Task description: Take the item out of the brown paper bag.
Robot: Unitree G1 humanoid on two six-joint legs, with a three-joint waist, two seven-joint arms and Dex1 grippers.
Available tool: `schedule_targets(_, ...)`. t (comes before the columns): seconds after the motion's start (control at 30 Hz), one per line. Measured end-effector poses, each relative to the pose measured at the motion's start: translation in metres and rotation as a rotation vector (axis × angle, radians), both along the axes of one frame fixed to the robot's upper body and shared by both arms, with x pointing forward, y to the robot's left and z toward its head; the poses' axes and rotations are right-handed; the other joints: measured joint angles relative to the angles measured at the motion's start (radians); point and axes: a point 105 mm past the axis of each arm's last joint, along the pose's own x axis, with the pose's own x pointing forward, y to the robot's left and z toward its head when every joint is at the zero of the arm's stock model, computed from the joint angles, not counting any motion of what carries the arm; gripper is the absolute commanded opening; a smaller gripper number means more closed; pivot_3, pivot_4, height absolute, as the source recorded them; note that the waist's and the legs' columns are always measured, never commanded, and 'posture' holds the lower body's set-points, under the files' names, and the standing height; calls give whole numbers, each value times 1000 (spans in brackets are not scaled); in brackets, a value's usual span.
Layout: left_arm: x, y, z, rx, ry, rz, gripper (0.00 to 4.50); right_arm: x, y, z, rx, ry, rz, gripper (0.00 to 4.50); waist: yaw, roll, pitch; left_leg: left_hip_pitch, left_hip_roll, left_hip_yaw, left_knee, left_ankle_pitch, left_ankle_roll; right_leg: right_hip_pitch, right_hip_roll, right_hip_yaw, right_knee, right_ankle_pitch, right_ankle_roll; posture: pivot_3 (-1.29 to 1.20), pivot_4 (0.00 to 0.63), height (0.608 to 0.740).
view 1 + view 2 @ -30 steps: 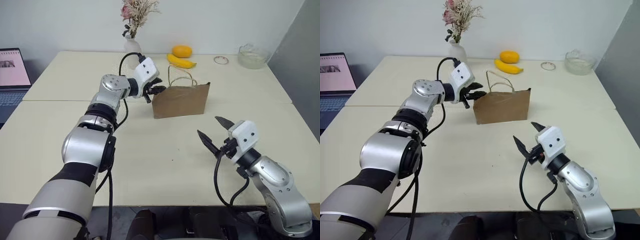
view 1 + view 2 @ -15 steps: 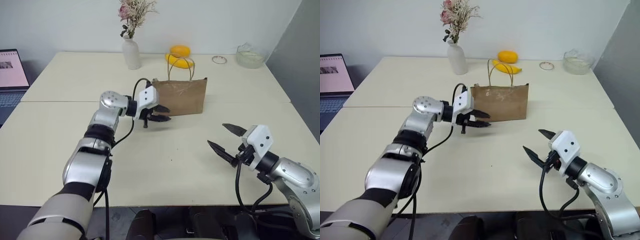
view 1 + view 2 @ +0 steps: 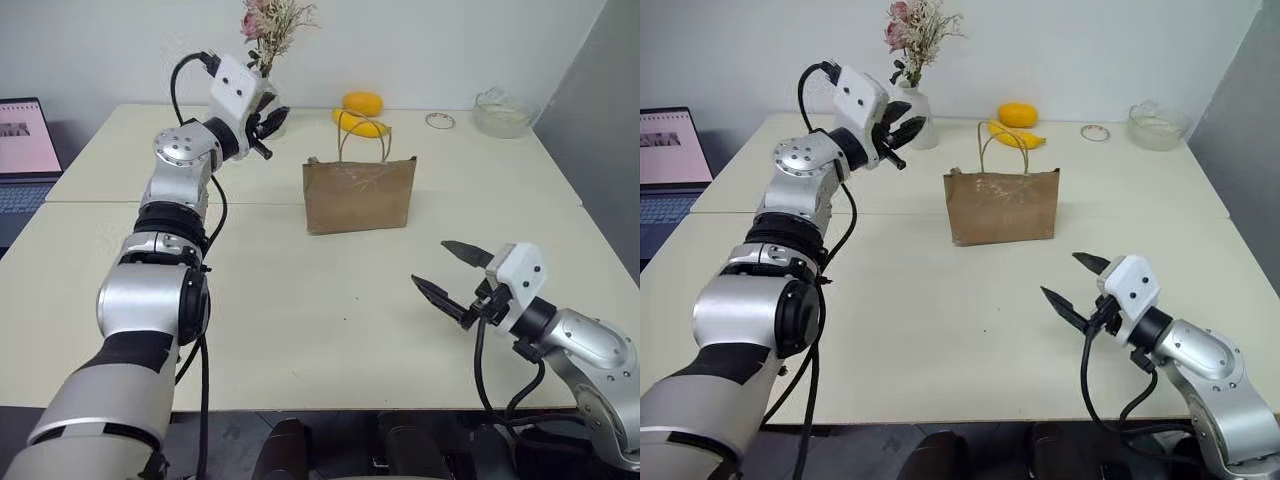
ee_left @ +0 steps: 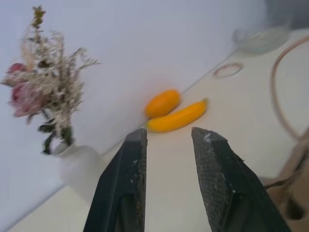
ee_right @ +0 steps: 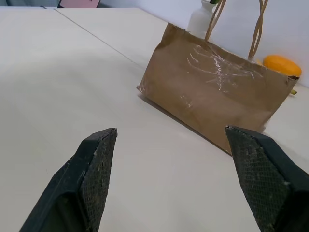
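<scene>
Next, my left gripper will tip the standing brown paper bag over on the table [image 3: 387, 250], so that its handles come to lie toward me, near my right gripper.
The brown paper bag [image 3: 360, 195] stands upright mid-table, its two cord handles [image 3: 362, 135] rising above its mouth; the right wrist view shows its creased side [image 5: 212, 92]. The item is hidden from me. My left gripper [image 3: 908, 128] hangs raised to the left of the bag and behind it, close to the vase, clear of the bag. Its fingers [image 4: 133, 159] stand a little apart with nothing between them. My right gripper [image 3: 430, 263] hovers low over the table in front of the bag and to its right, wide open and empty, pointing at the bag.
A white vase of dried flowers [image 3: 920, 105] stands just behind my left gripper. A banana [image 3: 360, 124] and an orange fruit [image 3: 364, 101] lie behind the bag. A glass bowl [image 3: 497, 112] and a small ring [image 3: 438, 120] sit at the back right, a laptop [image 3: 25, 140] at the far left.
My left gripper left the bag's left side, dipped in front of it, then swung up and back to the vase. The bag, tilted at first, now stands upright. The right gripper barely moved.
</scene>
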Motion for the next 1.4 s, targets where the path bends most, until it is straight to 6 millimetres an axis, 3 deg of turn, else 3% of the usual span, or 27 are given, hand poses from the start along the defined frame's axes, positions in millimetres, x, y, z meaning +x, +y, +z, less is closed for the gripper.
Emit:
schedule_targets(0.13,6,-24,-47,108,116,13,1487,3,7,7,16,-20,3,3762,3,0,0,-2,0,1,1,0,0,-1,-1,-1,0,0,0,0,150,740)
schedule_targets(0.2,6,-34,-59,103,159,-5,1487,4,8,11,17,-37,2,3762,3,-1,0,-2,0,1,1,0,0,-1,-1,-1,-1,0,0,0,150,740)
schedule_targets(0.33,3,-46,-65,90,209,-71,1487,1,8,10,19,-23,-14,3762,1,-1,0,-2,0,2,0,0,0,-1,0,-1,-1,0,0,0,150,740)
schedule_targets(0.53,-16,-62,-69,105,298,-318,1487,-6,8,3,21,23,-13,3762,1,-1,0,-1,-1,2,1,0,0,-1,0,-1,0,0,0,0,150,740)
schedule_targets(0.67,-30,-61,-72,162,341,-458,1487,-9,8,0,-1,41,4,3762,0,-1,0,-1,-1,2,3,0,0,0,0,0,1,0,0,0,150,740)
schedule_targets(0.93,-58,-59,-97,245,402,-667,1487,-16,8,-6,-43,83,67,3762,1,-1,0,-2,0,1,9,0,0,0,0,0,6,0,0,0,150,740)
schedule_targets(1.13,-80,-83,-107,272,411,-859,1487,-33,-12,-22,-143,190,109,3762,5,-1,0,-2,0,1,11,0,0,1,-1,0,7,0,0,0,150,740)
schedule_targets(1.4,-114,-93,-126,284,423,-1014,1487,-69,-52,-35,-292,365,151,3762,-2,-1,0,-1,1,1,10,0,0,1,1,2,8,0,0,0,150,740)
